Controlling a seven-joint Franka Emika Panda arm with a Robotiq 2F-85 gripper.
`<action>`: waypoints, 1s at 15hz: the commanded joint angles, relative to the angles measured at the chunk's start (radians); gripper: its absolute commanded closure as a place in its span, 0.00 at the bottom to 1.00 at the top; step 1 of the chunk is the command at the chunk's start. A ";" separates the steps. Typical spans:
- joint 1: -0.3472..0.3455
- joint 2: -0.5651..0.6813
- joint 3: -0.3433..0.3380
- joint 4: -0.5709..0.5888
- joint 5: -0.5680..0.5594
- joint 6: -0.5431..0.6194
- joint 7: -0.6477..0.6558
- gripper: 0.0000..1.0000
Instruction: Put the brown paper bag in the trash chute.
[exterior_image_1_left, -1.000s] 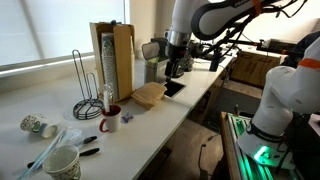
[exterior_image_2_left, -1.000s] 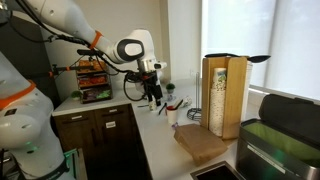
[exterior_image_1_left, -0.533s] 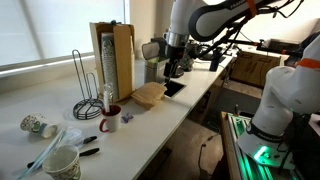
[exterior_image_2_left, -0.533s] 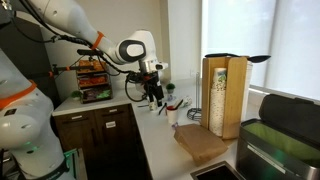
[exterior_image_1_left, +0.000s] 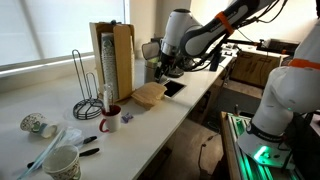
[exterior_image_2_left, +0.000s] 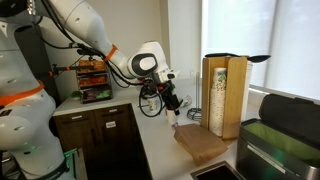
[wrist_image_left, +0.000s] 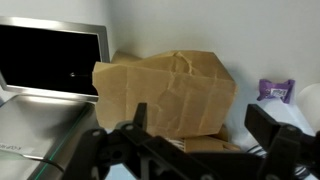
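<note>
My gripper should close on the brown paper bag's edge (exterior_image_1_left: 143, 100) (wrist_image_left: 229, 106) that faces the small purple object, on the side away from the trash chute.
The brown paper bag (exterior_image_1_left: 148, 95) lies flat and crumpled on the white counter in front of the tall wooden box; it also shows in an exterior view (exterior_image_2_left: 200, 142) and fills the middle of the wrist view (wrist_image_left: 165, 90). The trash chute (wrist_image_left: 50, 58) is a dark square opening with a pale rim beside the bag, also seen in an exterior view (exterior_image_1_left: 173, 88). My gripper (wrist_image_left: 205, 130) is open and empty. It hangs above the counter near the bag with its fingers apart, higher than the bag and not touching it. It shows in both exterior views (exterior_image_1_left: 165, 70) (exterior_image_2_left: 172, 105).
A tall wooden box (exterior_image_1_left: 112, 58) stands behind the bag. A white cup with a red handle (exterior_image_1_left: 110, 110), a small purple object (exterior_image_1_left: 127, 117), a wire rack (exterior_image_1_left: 86, 90), a paper cup (exterior_image_1_left: 62, 162) and pens lie along the counter. A grey metal canister (exterior_image_1_left: 151, 50) stands by the wall.
My arm has swung along the counter toward the bag and tilted the gripper down at it. The bag has not moved.
</note>
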 joint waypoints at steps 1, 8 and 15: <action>0.013 0.022 -0.022 0.013 -0.001 0.001 0.000 0.00; 0.025 0.260 -0.052 0.109 0.083 0.284 -0.074 0.00; 0.047 0.324 -0.069 0.132 0.222 0.287 -0.168 0.00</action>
